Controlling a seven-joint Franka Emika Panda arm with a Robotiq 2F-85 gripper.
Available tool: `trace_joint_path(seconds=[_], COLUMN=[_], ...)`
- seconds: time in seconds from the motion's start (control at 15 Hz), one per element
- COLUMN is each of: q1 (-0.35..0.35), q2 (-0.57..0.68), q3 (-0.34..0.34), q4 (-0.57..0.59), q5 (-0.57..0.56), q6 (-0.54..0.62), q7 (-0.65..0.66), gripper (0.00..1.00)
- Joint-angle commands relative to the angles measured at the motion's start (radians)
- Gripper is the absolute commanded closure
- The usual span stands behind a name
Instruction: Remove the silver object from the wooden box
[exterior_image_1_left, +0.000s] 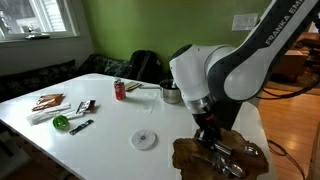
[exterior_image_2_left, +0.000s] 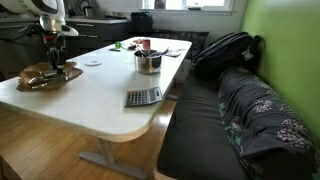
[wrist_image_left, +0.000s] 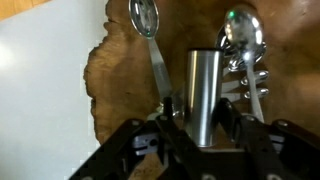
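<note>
My gripper should open, rise and take the silver cylinder nearer the middle (wrist_image_left: 205, 90) before lifting it out, because its fingers are now around the cylinder close to its near end.
The wooden box is a dark brown wavy-edged tray (wrist_image_left: 118, 85) on the white table, seen in both exterior views (exterior_image_1_left: 188, 156) (exterior_image_2_left: 38, 82). The silver object, a bunch of shiny spoons (wrist_image_left: 246, 42), lies on the tray to the right of my gripper; it also shows in an exterior view (exterior_image_1_left: 238, 152). One more spoon (wrist_image_left: 145, 18) lies to the left, its handle running to my left finger. My gripper (wrist_image_left: 200, 115) (exterior_image_1_left: 208, 138) (exterior_image_2_left: 53, 62) is low over the tray, its fingers apart on both sides of a shiny silver cylinder (wrist_image_left: 203, 85). Where the spoon handles end is hidden.
On the table are a small white disc (exterior_image_1_left: 145, 139), a red can (exterior_image_1_left: 120, 90), a steel pot (exterior_image_1_left: 172, 95) (exterior_image_2_left: 148, 62), dark-handled tools (exterior_image_1_left: 85, 106) and a calculator (exterior_image_2_left: 143, 97). A bench with a backpack (exterior_image_2_left: 225, 50) runs along one side.
</note>
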Motion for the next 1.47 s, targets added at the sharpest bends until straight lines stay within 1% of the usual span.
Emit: trace_joint_path(seconds=[0.0, 0.07, 0.13, 0.2, 0.27, 0.33, 0.4, 0.47, 0.53, 0.6, 0.73, 0.93, 1.0, 1.13, 1.27, 1.4], q1=[-0.005, -0.003, -0.002, -0.003, -0.002, -0.003, -0.001, -0.001, 0.001, 0.003, 0.005, 0.009, 0.009, 0.012, 0.016, 0.029], q2=[0.002, -0.006, -0.015, -0.022, -0.026, -0.024, -0.02, -0.017, -0.01, -0.007, -0.002, 0.0, -0.003, -0.026, -0.088, -0.172], q3=[0.013, 0.016, 0.021, 0.026, 0.029, 0.033, 0.036, 0.04, 0.043, 0.044, 0.045, 0.042, 0.041, 0.037, 0.04, 0.037], q4=[0.008, 0.003, -0.003, -0.009, -0.012, -0.009, -0.006, -0.004, -0.001, 0.0, 0.001, 0.0, 0.0, -0.008, -0.04, -0.076], q5=[0.036, 0.04, 0.048, 0.056, 0.063, 0.073, 0.077, 0.082, 0.085, 0.083, 0.08, 0.071, 0.069, 0.059, 0.048, 0.011], q6=[-0.022, -0.027, -0.03, -0.028, -0.025, -0.028, -0.031, -0.031, -0.034, -0.034, -0.028, -0.038, -0.042, -0.038, 0.016, 0.077], q7=[-0.034, -0.036, -0.039, -0.045, -0.044, -0.05, -0.051, -0.056, -0.062, -0.064, -0.069, -0.071, -0.071, -0.06, -0.048, -0.011], gripper=[0.17, 0.1, 0.01, 0.0, 0.04, 0.3, 0.29, 0.3, 0.37, 0.47, 0.62, 0.86, 0.91, 0.91, 0.91, 0.91])
